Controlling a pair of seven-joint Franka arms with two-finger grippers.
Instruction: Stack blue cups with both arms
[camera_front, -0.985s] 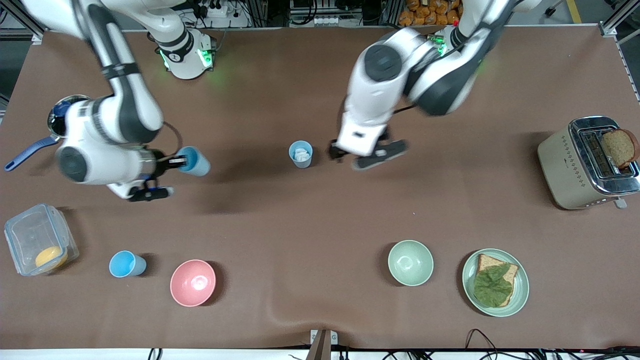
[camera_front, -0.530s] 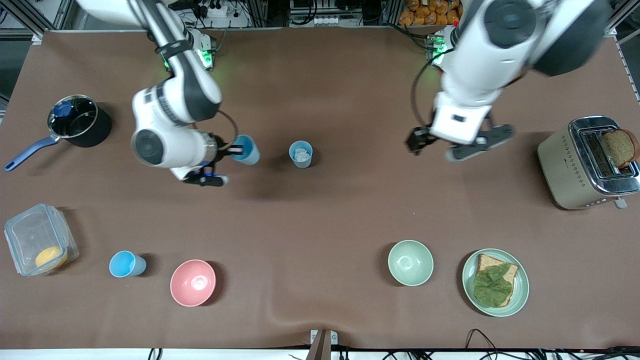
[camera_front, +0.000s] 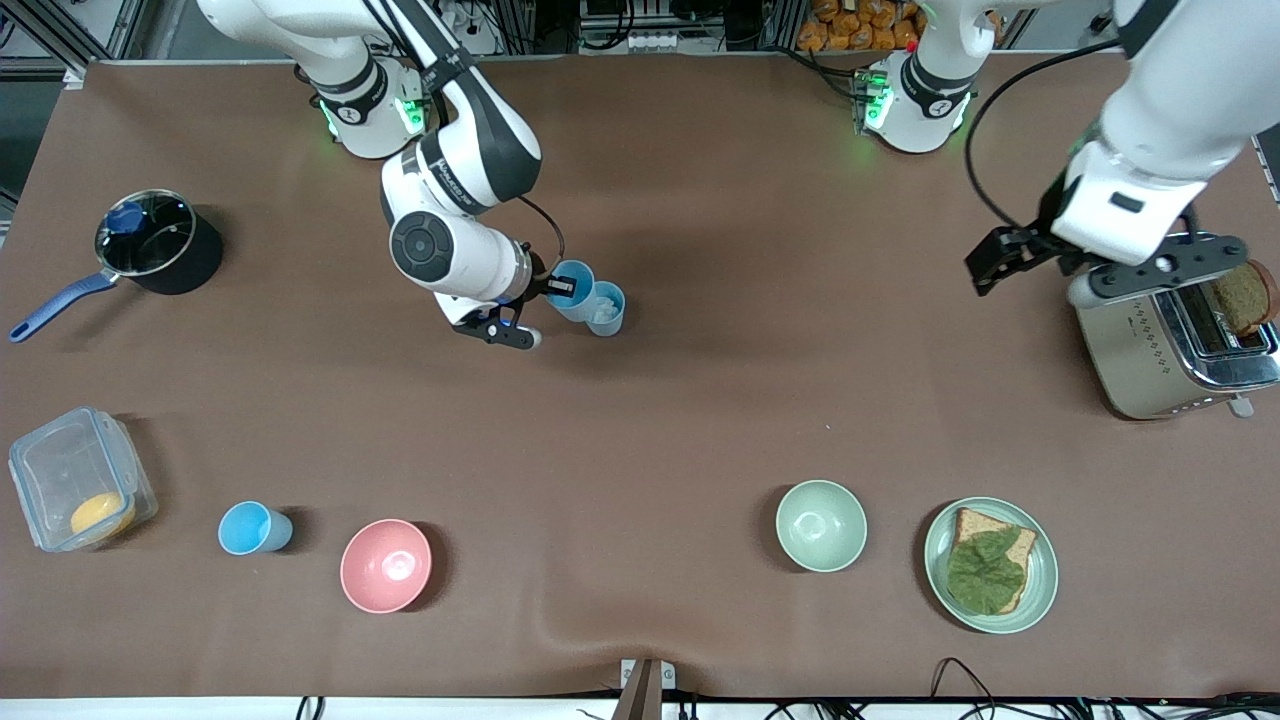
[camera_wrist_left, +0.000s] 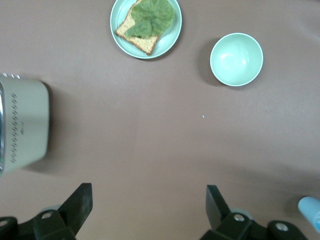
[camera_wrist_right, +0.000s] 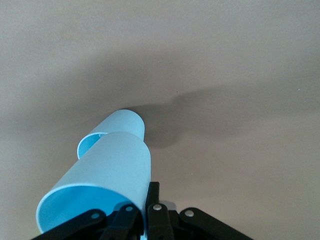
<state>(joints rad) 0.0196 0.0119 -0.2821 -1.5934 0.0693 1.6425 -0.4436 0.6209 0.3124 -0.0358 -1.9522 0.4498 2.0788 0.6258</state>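
My right gripper is holding a blue cup. It will let go of that cup inside the standing blue cup (camera_front: 602, 300) (camera_wrist_right: 95, 142) on the middle of the table.
One blue cup (camera_front: 607, 310) stands upright on the table's middle with something white inside. My right gripper (camera_front: 560, 288) is shut on the wall of the second blue cup (camera_front: 574, 273), one finger inside and one outside. It holds that cup tilted, close against the standing one. In the right wrist view the held cup (camera_wrist_right: 100, 185) fills the foreground, with my right gripper (camera_wrist_right: 145, 205) at its rim. The standing cup (camera_wrist_right: 122, 122) shows just past its base. My left gripper (camera_front: 1000, 260) is open and empty in the air beside the toaster. Its spread fingers (camera_wrist_left: 80, 200) frame bare table.
A toaster (camera_front: 1165, 340) with bread stands at the left arm's end. Near the front camera are a green bowl (camera_front: 821, 525), a plate (camera_front: 1040, 590) with bread and lettuce, a pink bowl (camera_front: 386, 565), a vivid sky-blue cup (camera_front: 255, 528) and a clear container (camera_front: 75, 480). A pot (camera_front: 155, 245) stands at the right arm's end.
My right arm has carried its cup from the right arm's end of the table up to the standing cup. My left arm has swung away from the middle to the toaster.
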